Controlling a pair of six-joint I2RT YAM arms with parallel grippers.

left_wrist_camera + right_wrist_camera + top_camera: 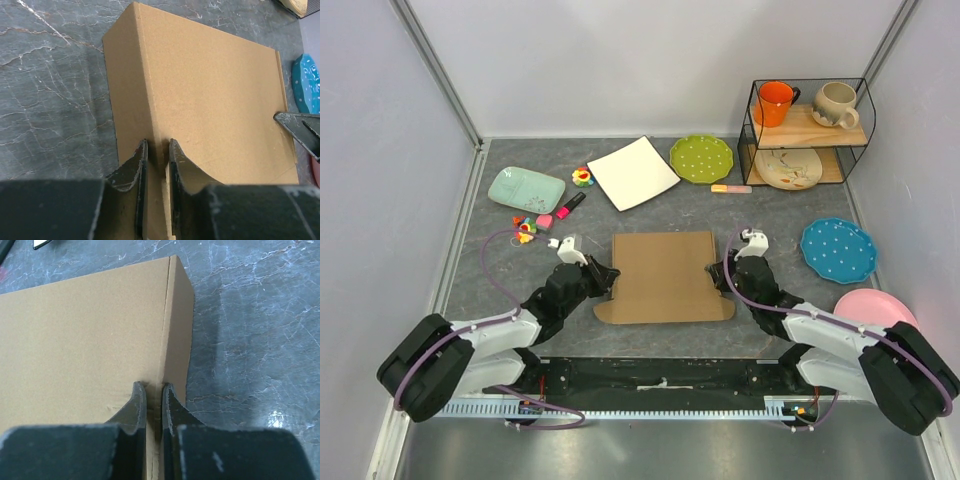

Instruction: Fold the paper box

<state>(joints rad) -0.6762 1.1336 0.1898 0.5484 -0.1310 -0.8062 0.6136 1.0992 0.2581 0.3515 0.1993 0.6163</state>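
Observation:
My left gripper will take the box's front corner [610, 304] and bend the front flap, as that flap sticks out flat while this gripper pinches the paper box's side farther back.
The brown paper box [663, 275] lies in the middle of the table, its lid down and its front flap sticking out. At its left edge my left gripper [610, 275] is shut on the raised left flap. The left wrist view shows the box [210, 90] with that flap pinched between the two fingers of the gripper [157, 150]. My right gripper [716, 275] holds the opposite edge. In the right wrist view it [153, 390] is shut on the box's [85, 335] raised right flap along the crease.
Behind the box lie a white square plate [633, 172], a green plate [701, 158], a teal tray [526, 188] and small toys [525, 228]. A wire shelf [807, 130] with two mugs stands back right. A blue dotted plate [837, 249] and a pink plate [873, 308] lie right.

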